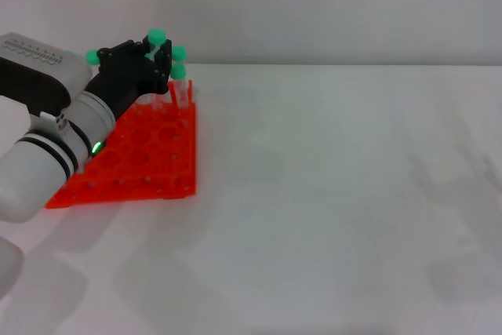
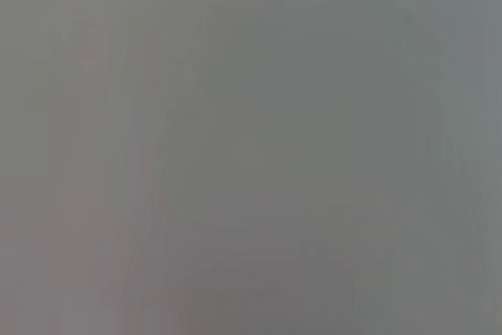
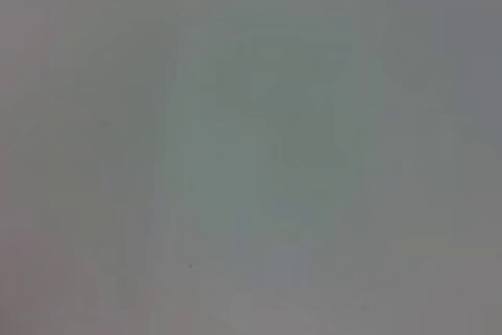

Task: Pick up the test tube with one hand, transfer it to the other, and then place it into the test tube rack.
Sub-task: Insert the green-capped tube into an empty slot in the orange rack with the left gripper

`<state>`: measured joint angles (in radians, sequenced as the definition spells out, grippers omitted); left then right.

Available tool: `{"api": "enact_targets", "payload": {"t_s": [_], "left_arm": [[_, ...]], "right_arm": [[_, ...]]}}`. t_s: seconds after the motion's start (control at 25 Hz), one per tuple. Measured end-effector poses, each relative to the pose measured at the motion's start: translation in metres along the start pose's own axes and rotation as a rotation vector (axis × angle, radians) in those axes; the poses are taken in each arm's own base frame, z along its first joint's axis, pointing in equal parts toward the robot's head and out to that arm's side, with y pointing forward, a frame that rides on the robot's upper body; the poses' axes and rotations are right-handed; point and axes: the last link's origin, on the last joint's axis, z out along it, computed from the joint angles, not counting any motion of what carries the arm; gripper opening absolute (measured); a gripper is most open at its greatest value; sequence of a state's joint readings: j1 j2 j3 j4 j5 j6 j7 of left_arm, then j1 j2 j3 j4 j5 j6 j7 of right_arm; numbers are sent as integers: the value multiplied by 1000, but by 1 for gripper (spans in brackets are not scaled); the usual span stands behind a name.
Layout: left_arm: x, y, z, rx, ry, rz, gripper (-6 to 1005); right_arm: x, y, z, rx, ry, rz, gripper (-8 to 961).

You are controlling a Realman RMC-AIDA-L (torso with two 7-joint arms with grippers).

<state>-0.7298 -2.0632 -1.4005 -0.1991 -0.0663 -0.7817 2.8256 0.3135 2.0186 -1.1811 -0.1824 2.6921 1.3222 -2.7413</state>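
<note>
The robot's left gripper will release the test tube in the rack hole [image 1: 154, 106] beside the nearest green-capped tube, before the far row.
The orange-red test tube rack [image 1: 145, 164] lies on the white table at the left. My left gripper [image 1: 159, 59] hangs over the rack's far row and is shut on a test tube [image 1: 158, 37], whose green cap sticks up above the black fingers. Several other green-capped tubes [image 1: 180, 72] stand in the far row next to it, and one cap [image 1: 92, 56] shows behind the gripper. My right gripper is out of view. Both wrist views show only a plain grey surface.
The white table [image 1: 337, 194] stretches to the right of the rack, up to a pale wall behind. My left forearm [image 1: 47, 154] covers the rack's left side.
</note>
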Motion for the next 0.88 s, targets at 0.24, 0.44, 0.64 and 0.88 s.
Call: {"api": "enact_targets", "payload": {"t_s": [0.24,0.44,0.64,0.88], "left_arm": [[-2,0,0,-6,-15,12,226],[-7,0,-2,-5,-41,20,228],[-12,0,-5,0,-55,16,230],[-19,0,-10,6,-70,7,233]], "right_arm": [[-1,2,2,-5,-4,1,870],[-1,4,4,-16,-4,2,870],[-1,5,5,-18,-6,1,870],[-1,5,4,-18,-6,1,870]]}}
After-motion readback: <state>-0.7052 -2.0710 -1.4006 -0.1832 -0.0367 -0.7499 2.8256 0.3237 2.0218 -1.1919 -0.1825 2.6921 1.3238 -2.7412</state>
